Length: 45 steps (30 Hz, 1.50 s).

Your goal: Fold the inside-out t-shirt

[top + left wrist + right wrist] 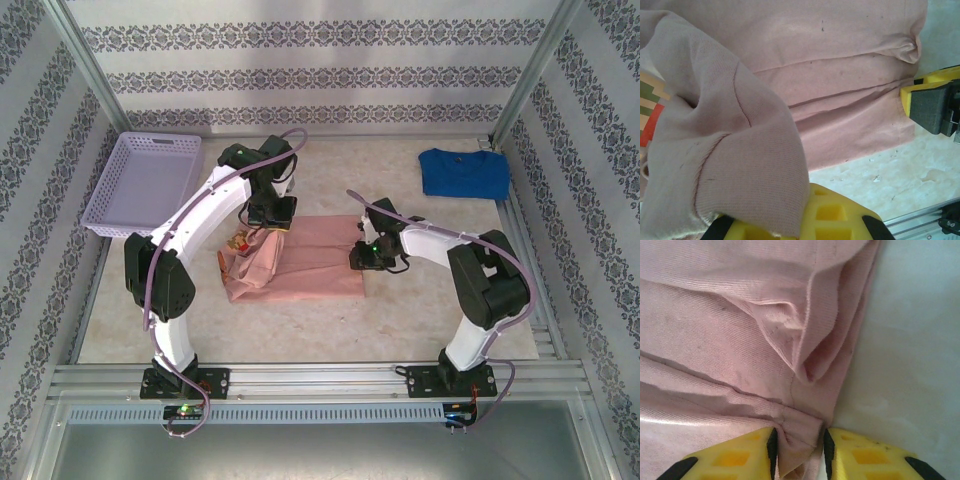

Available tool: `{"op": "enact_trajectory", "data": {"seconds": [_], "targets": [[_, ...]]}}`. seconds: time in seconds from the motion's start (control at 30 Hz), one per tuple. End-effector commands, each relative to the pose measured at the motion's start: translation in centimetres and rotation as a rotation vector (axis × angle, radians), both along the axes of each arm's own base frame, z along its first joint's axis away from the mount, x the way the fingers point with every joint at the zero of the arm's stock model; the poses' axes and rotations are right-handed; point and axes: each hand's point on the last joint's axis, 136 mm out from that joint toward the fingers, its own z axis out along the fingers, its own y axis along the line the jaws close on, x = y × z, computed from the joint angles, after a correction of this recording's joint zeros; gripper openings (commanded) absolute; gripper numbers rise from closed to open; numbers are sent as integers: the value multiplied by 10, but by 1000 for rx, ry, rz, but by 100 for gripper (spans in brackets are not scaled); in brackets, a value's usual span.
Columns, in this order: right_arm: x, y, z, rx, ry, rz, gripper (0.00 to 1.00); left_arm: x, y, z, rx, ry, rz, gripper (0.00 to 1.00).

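Observation:
My left gripper needs to let go of the raised fold on the flat pink cloth (328, 257) (864, 98) just beside my right gripper.
The salmon-pink inside-out t-shirt (315, 265) lies spread across the middle of the table, its small orange-yellow print (240, 240) showing at the left end. My left gripper (268, 222) hovers over the shirt's far left part, shut on a lifted fold of it. In the left wrist view that fold (725, 165) drapes over the yellow finger (840, 215). My right gripper (365, 258) sits low at the shirt's right edge. Its jaws (799, 450) pinch a bunched seam of the cloth (715, 340) between the pads. The right gripper (935, 105) also appears across the shirt in the left wrist view.
A lilac basket (150, 180) stands at the back left. A bright blue t-shirt (463, 172) lies at the back right. Metal rails (320, 380) run along the near edge, and patterned walls close in the sides. Bare tabletop (300, 330) lies in front of the shirt.

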Motion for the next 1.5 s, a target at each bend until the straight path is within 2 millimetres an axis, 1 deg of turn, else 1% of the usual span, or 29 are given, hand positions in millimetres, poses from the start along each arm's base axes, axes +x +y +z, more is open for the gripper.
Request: {"op": "enact_trajectory", "data": {"seconds": [0.0,0.23,0.47,0.57,0.7,0.83,0.9,1.0,1.07,1.2,1.3,1.37,1.47], "targets": [[-8,6,-17,-23,46,1,31,-8,-5,21,-37,-29,-24,0],[-8,7,-15,-24,40,2,28,-7,-19,36,-130,-49,-26,0],[-9,7,-15,-25,42,8,27,-4,-24,50,-171,-78,-17,0],[-9,7,-14,-24,39,8,26,-3,-29,53,-196,-81,-16,0],[-10,8,-14,-22,39,9,26,0,-33,51,-215,-77,-8,0],[-10,8,-14,-23,38,9,26,2,-43,51,-267,-68,-2,0],[-9,8,-13,-20,35,11,26,3,-47,48,-280,-60,4,0],[-7,8,-9,-13,26,6,28,4,-51,38,-281,-41,8,0],[-4,9,-2,3,12,-3,31,4,-55,32,-284,-32,12,0],[2,5,19,65,-22,-48,39,11,-70,18,-315,-23,45,0],[6,-6,35,99,-56,-100,43,15,-87,1,-333,2,57,3],[8,-17,45,98,-82,-134,44,18,-102,-11,-348,12,64,4],[5,-43,52,56,-116,-196,46,28,-129,-30,-379,23,85,13]]}}
